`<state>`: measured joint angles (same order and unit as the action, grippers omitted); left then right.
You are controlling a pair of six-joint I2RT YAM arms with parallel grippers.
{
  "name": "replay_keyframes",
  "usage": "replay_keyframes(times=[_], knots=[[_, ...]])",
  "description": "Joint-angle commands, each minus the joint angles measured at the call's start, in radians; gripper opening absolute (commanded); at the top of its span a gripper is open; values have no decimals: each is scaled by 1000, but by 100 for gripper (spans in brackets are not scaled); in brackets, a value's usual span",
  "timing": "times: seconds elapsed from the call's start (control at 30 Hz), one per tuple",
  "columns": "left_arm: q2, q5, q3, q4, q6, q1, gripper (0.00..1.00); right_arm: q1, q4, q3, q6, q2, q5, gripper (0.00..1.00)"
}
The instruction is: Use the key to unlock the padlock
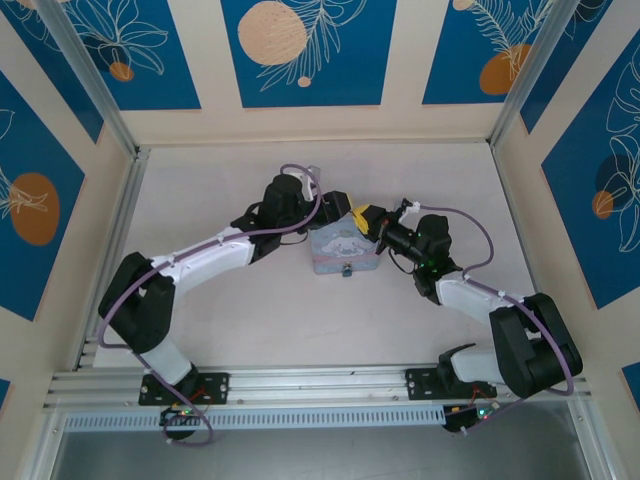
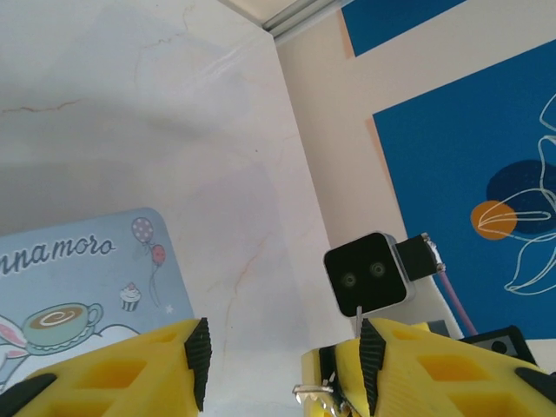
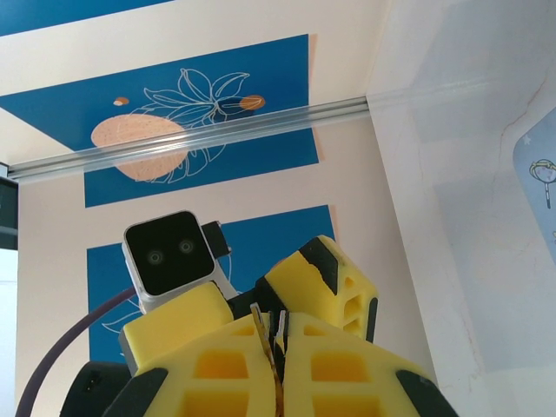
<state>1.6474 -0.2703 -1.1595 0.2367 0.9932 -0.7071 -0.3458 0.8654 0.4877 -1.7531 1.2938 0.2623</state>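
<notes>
I need to take the key (image 3: 258,313) with my left gripper while my right gripper opens and regrips it, because the key's toothed blade sticks out across my right gripper's fingers.
The pale blue tin (image 1: 340,250) lies mid-table, and the tiny dark padlock (image 1: 346,271) sits at its near edge. Both grippers meet just behind the tin. My right gripper (image 3: 278,321) is shut on the key (image 3: 280,328), which shows as a thin metal edge between its yellow fingers. In the left wrist view the key's (image 2: 323,395) toothed silver blade sticks out to the left from those right fingers (image 2: 334,382). My left gripper (image 2: 285,356) is open around them, its right pad (image 2: 371,360) against the right gripper and its left pad (image 2: 200,356) well clear. From above, the left gripper (image 1: 345,214) and right gripper (image 1: 368,224) touch.
The tin's cartoon lid (image 2: 78,295) lies under the left finger. The right wrist camera (image 2: 367,282) sits close behind the right gripper's fingers. The left wrist camera (image 3: 169,256) faces the right one. Patterned walls (image 1: 300,50) and aluminium posts (image 1: 95,80) enclose the white table (image 1: 230,320).
</notes>
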Motion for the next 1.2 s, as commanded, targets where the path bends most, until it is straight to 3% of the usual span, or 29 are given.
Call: replay_keyframes(times=[0.0, 0.23, 0.57, 0.8, 0.83, 0.87, 0.93, 0.97, 1.03, 1.17], knots=[[21, -39, 14, 89, 83, 9, 48, -8, 1, 20, 12, -18, -2, 0], [42, -47, 52, 203, 187, 8, 38, -9, 18, 13, 4, -12, -14, 0], [43, -23, 76, 241, 219, 9, 23, -13, 25, 11, 0, -1, -18, 0], [49, -27, 68, 250, 218, 6, 0, -15, 24, 4, -2, 0, -15, 0], [48, -29, 67, 248, 215, 9, 0, -11, 14, 1, -2, -4, -12, 2], [45, -29, 67, 245, 208, 9, 0, -8, 1, -5, -2, -10, -7, 17], [33, -23, 65, 221, 173, 10, 0, 15, -26, -32, 19, -48, 11, 57], [23, -21, 63, 204, 149, 11, 0, 27, -65, -48, 34, -77, 20, 65], [0, -12, 51, 139, 70, 15, 0, 54, -206, -79, 94, -172, 29, 70], [-40, -1, 49, 72, -57, 21, 0, 109, -523, -80, 265, -359, 37, 70]])
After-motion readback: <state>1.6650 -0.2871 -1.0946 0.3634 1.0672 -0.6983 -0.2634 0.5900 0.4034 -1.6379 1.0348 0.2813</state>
